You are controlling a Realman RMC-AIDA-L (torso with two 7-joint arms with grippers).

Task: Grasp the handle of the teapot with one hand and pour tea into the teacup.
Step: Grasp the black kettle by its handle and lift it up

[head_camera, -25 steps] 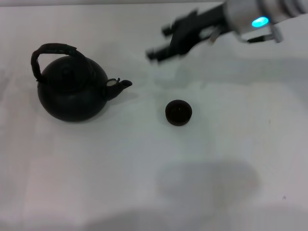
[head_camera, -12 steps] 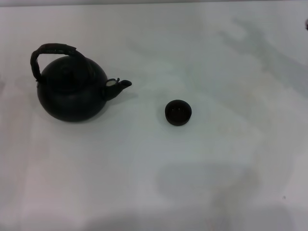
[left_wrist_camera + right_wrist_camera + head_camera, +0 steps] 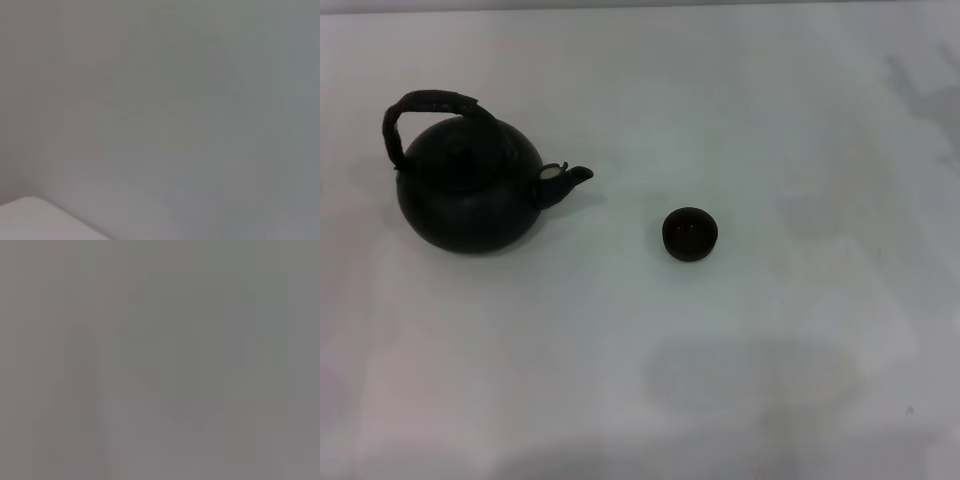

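Observation:
Next, my left gripper closes on the upright side of the teapot's handle (image 3: 393, 145), down low on the end that is farthest from the teapot's spout.
The teapot (image 3: 470, 195) stands upright at the left of the white table, its short spout (image 3: 572, 178) pointing right toward the teacup. Its dark-brown wrapped handle (image 3: 425, 104) arches over the lid. The tiny black teacup (image 3: 690, 233) sits to the right of the spout, with a gap between them. Neither gripper shows in the head view. Both wrist views show blank grey surface, the left one also a pale corner at its lower left.
The white table (image 3: 770, 330) spreads around both objects. Faint shadows lie at the far right and near the front edge. Nothing else stands on it.
One second ago the right arm and gripper reached in at the upper right, above the teacup. It has withdrawn to the right and out of view. The teapot and teacup have not moved.

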